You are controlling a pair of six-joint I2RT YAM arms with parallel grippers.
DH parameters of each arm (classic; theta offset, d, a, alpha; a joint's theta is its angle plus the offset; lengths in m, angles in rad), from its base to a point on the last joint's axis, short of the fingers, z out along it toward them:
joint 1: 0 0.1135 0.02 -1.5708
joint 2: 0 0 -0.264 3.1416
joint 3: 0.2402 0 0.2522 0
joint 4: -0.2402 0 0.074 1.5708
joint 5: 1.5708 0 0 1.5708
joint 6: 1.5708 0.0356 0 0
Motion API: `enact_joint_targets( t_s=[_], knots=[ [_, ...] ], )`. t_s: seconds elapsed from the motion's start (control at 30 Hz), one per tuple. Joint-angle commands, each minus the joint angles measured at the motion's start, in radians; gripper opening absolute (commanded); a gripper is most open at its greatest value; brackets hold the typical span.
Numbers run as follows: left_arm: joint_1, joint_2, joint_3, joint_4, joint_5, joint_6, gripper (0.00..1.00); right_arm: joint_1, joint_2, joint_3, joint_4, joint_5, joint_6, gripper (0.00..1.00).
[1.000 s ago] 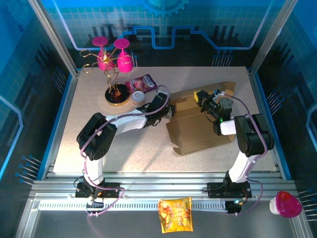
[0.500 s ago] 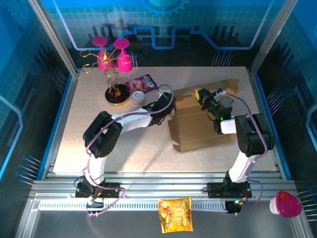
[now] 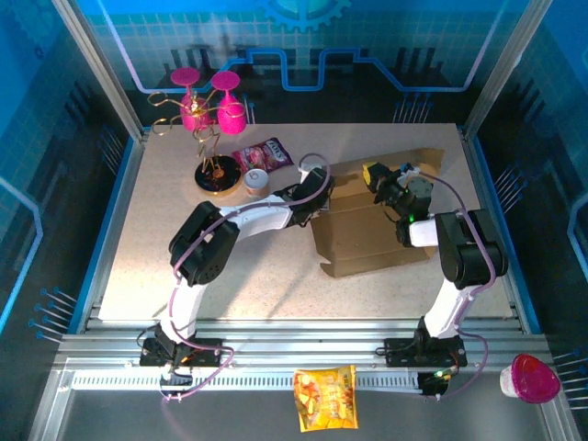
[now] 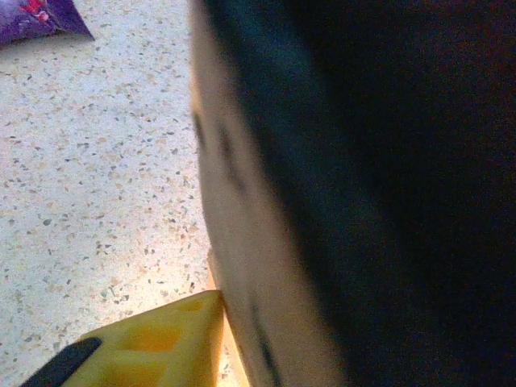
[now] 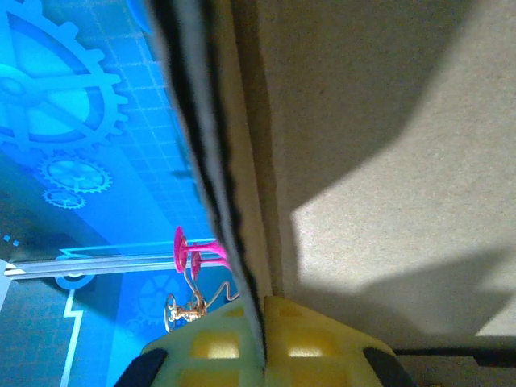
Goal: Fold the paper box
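Observation:
The paper box is lying crooked, off the table's centre, so next my left gripper takes the far flap's end [image 3: 338, 181] and draws the box square toward the table's middle before folding.
The paper box [image 3: 367, 234], brown corrugated cardboard, lies right of the table's centre with its far flap raised. My right gripper [image 3: 375, 175] is at that far flap, and in the right wrist view its two yellow fingers [image 5: 314, 339] are shut on the flap's edge [image 5: 242, 201]. My left gripper [image 3: 319, 204] is at the box's left end. In the left wrist view a blurred cardboard wall [image 4: 242, 242] stands against one yellow finger [image 4: 161, 339]. The other finger is hidden behind the wall.
At the back left stand a gold rack with pink glasses [image 3: 207, 106], a purple snack bag [image 3: 265, 153] and a small tin can [image 3: 255, 180]. A yellow snack bag [image 3: 324, 397] and a pink-lidded cup [image 3: 531, 378] lie off the table by the front rail.
My left arm has shifted a little to the right, its gripper still at the box's left end. The box's near edge has drawn back a little. The right gripper has kept its hold.

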Motion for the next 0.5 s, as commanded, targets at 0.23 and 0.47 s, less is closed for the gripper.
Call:
enact_joint_targets(
  t_s=[0.23,0.47],
  knots=[
    [0.002,0.084,0.038,-0.122,-0.089,-0.063,0.00,0.004,0.018,0.037,0.005,-0.059,0.026,0.00],
    [0.008,0.108,0.078,-0.145,-0.096,-0.056,0.15,0.002,0.026,0.037,0.006,-0.051,0.036,0.00]
  ],
)
